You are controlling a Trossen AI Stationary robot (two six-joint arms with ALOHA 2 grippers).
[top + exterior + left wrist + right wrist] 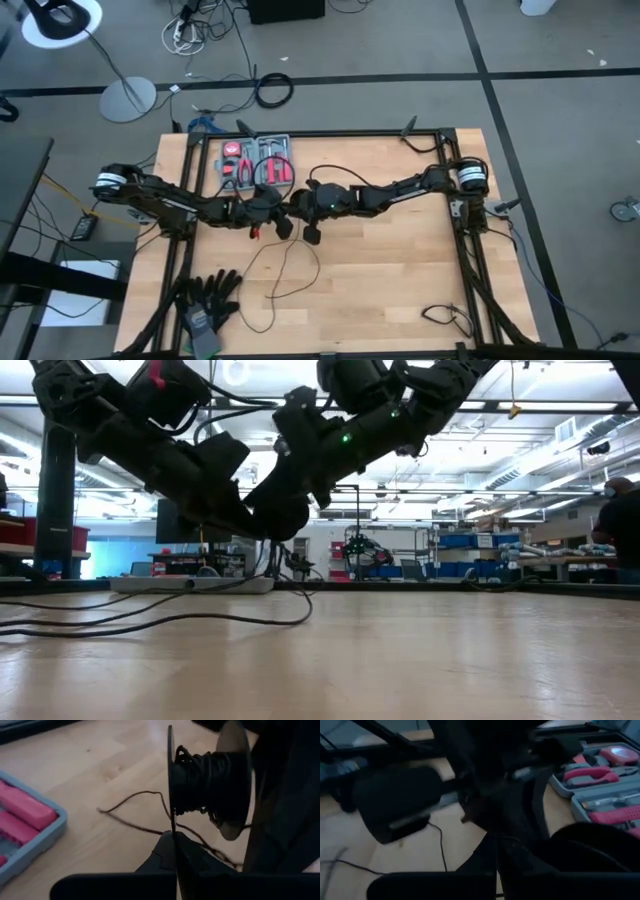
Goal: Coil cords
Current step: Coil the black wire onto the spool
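Note:
My left gripper is pinching only the rim of the spool's nearer disc (171, 782), so the spool will slip out and drop to the table, and my left gripper will then need to grip a disc deeper from above.
The cords are one thin black wire, partly wound on a black spool (205, 775) that has a round disc at each end. The rest of the wire trails in slack loops (283, 275) over the table's middle, also seen in the low view (160, 622). My left gripper (172, 839) is shut on the spool, above the table's centre (281, 222). My right gripper (308, 228) is right beside it, shut (495, 847), and that arm's dark body stands just behind the spool. My left gripper pinches the rim of the spool's nearer disc (170, 827) between its two fingers. The disc stands edge-on in the hold. The spool is lifted clear of the table with its axis about level, and wire hangs slack from it to the wood. My right gripper is shut close to the spool; I cannot tell whether it touches the wire or the spool.
A grey-blue tool case (258, 163) with red-handled tools lies just beyond the grippers toward the far edge. Black gloves (208, 300) lie at the near left corner. A pair of black-framed glasses (446, 318) lies at the near right. Bare wood stretches to the right.

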